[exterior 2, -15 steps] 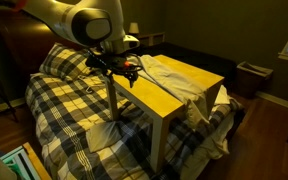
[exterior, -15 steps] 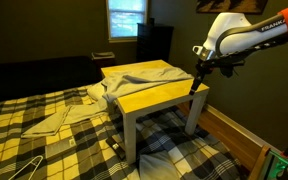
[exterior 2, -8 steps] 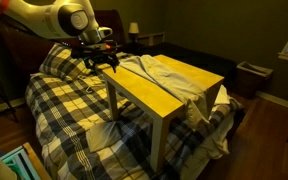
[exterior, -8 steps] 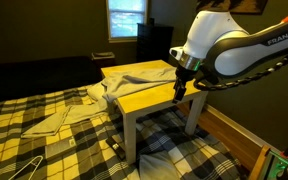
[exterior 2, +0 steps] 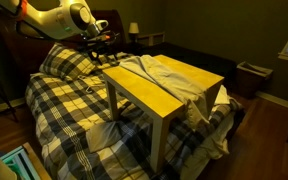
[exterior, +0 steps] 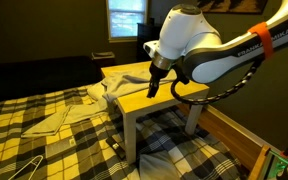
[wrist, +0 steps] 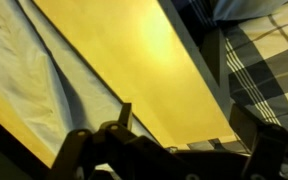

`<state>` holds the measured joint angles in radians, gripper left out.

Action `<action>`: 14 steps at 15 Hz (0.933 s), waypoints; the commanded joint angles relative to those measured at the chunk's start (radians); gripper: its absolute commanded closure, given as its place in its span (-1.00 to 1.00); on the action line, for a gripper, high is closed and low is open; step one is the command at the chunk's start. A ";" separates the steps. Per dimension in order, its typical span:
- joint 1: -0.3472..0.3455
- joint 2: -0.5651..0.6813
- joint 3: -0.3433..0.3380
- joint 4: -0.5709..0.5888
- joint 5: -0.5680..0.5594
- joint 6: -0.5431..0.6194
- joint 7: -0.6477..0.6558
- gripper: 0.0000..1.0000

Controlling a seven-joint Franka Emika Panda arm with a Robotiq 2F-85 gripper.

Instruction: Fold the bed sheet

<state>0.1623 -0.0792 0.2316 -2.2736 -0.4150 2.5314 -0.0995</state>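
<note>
Next, my gripper takes hold of the bed sheet's hanging end (exterior: 97,95), at the place where it drops off the yellow table toward the other pale cloth.
A pale bed sheet (exterior: 134,75) lies crumpled over the far half of a small yellow table (exterior: 162,100) that stands on the bed. One edge of the sheet hangs off the table's side. In an exterior view the sheet (exterior 2: 169,72) covers the table's (exterior 2: 159,97) back part. My gripper (exterior: 154,88) hangs high in the air by a corner of the bare yellow tabletop, well clear of the sheet. In an exterior view the gripper (exterior 2: 98,42) is dark and hard to make out. The wrist view shows the tabletop (wrist: 134,45), the sheet (wrist: 39,85) and my gripper (wrist: 184,125) open and empty.
A plaid blanket (exterior: 44,140) covers the bed, with another pale cloth (exterior: 54,120) and a wire hanger (exterior: 24,168) on it. A wooden bed frame (exterior: 234,135) runs along one side. A bin (exterior 2: 251,78) stands on the floor.
My arm has swung over the table's near end toward the left in exterior view 1. The gripper has stayed open. The sheet has not moved.
</note>
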 commanded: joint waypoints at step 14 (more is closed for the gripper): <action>0.105 0.369 -0.003 0.299 -0.697 0.127 0.444 -1.00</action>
<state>0.2671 0.2898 0.2282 -1.9746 -1.1120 2.6588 0.3446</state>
